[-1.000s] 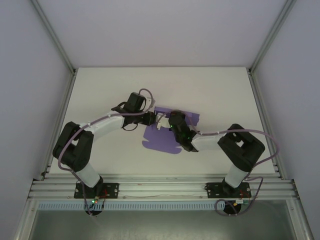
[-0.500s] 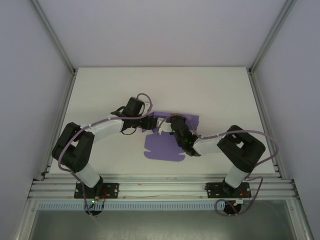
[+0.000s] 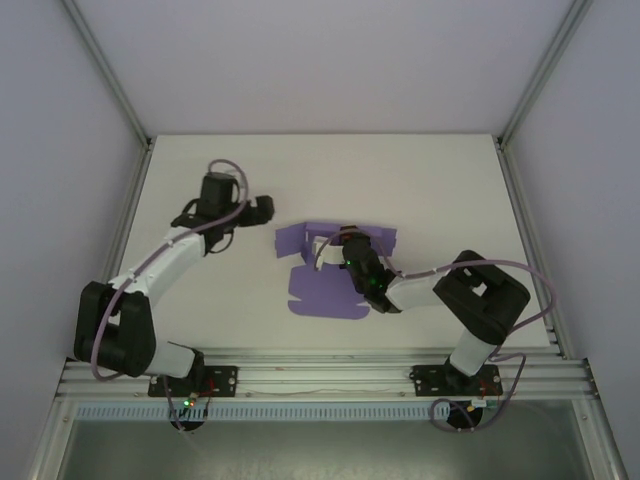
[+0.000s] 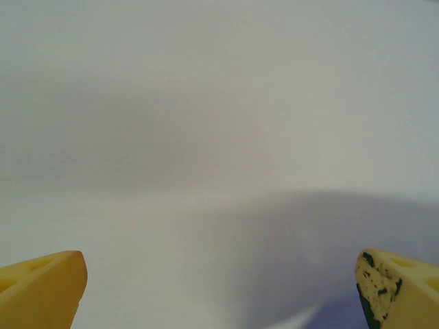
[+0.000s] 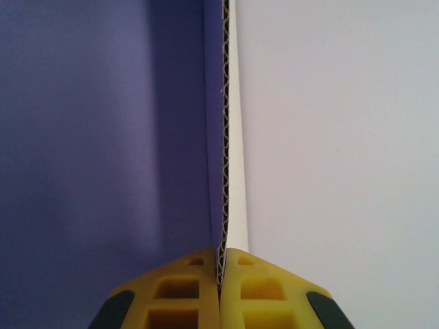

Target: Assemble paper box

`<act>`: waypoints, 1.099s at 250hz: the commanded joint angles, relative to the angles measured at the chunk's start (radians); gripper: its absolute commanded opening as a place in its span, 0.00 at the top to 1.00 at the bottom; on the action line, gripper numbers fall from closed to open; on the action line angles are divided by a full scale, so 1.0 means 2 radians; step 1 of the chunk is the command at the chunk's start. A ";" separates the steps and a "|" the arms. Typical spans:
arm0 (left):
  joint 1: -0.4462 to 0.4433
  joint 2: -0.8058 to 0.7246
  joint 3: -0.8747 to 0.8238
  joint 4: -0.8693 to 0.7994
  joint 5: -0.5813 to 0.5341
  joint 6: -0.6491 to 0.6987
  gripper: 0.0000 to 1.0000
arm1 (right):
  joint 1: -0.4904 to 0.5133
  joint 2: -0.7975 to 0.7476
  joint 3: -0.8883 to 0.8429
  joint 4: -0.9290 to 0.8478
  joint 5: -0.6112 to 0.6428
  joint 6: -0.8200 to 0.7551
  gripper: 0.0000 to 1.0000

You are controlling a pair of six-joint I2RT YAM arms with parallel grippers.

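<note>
Next, I push the paper box's side flap upright with my left gripper and pinch the side flap's near edge (image 3: 291,254), as it splays out from the raised flap in my right gripper.
The paper box (image 3: 325,292) is a purple die-cut card sheet lying mid-table, with its far flaps (image 3: 298,240) folded up. My right gripper (image 3: 330,250) is shut on one raised flap. In the right wrist view its yellow fingers (image 5: 221,274) pinch the corrugated edge of the paper box (image 5: 103,137), purple face to the left, white face to the right. My left gripper (image 3: 262,207) hangs to the left of the sheet, apart from it. Its yellow fingertips (image 4: 41,291) stand wide open with nothing between them, and a sliver of purple card (image 4: 343,320) shows low right.
The white table (image 3: 430,180) is bounded by aluminium rails at the left (image 3: 120,240), at the right (image 3: 530,240) and along the front (image 3: 320,375). Pale enclosure walls rise at the left, right and back.
My left gripper has opened, let go of the card and swung away to the left. The right gripper has kept its hold and barely moved.
</note>
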 commanded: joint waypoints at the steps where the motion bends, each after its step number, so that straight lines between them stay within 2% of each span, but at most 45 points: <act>1: 0.015 0.031 0.020 0.004 0.043 -0.002 0.00 | -0.007 0.015 0.014 0.045 -0.010 -0.016 1.00; 44: 0.014 0.082 0.009 0.074 0.181 0.044 0.10 | -0.028 0.028 0.035 0.072 -0.027 -0.029 1.00; 67: 0.012 0.093 0.001 0.095 0.213 0.058 0.15 | -0.041 0.045 0.043 0.092 -0.039 -0.048 1.00; 95: 0.002 0.107 -0.003 0.109 0.227 0.063 0.20 | -0.047 0.073 0.054 0.122 -0.046 -0.079 1.00; 122: -0.022 0.122 -0.001 0.109 0.222 0.078 0.21 | -0.048 0.077 0.059 0.110 -0.053 -0.069 1.00; 147: -0.047 0.138 0.003 0.102 0.214 0.088 0.27 | -0.048 0.085 0.062 0.118 -0.044 -0.057 1.00; 186: -0.058 0.138 -0.018 0.110 0.189 0.074 0.30 | -0.049 0.088 0.054 0.126 -0.040 -0.071 1.00; 200: -0.059 0.122 -0.033 0.137 0.192 0.059 0.28 | -0.049 0.083 0.051 0.121 -0.042 -0.067 1.00; 213: -0.059 0.103 -0.040 0.147 0.192 0.054 0.21 | -0.048 0.077 0.051 0.115 -0.045 -0.064 1.00; 222: -0.058 0.089 -0.037 0.136 0.189 0.058 0.19 | -0.049 0.074 0.051 0.114 -0.047 -0.064 1.00; 229: -0.058 0.078 -0.034 0.124 0.175 0.062 0.16 | -0.049 0.071 0.050 0.114 -0.051 -0.063 1.00; 242: -0.057 0.062 -0.029 0.095 0.131 0.069 0.01 | -0.049 0.068 0.051 0.110 -0.055 -0.064 1.00; 262: -0.048 0.046 -0.016 0.047 0.042 0.068 0.00 | -0.051 0.067 0.054 0.103 -0.059 -0.066 1.00; 275: -0.029 0.037 -0.016 0.032 0.005 0.057 0.00 | -0.052 0.068 0.053 0.105 -0.061 -0.071 1.00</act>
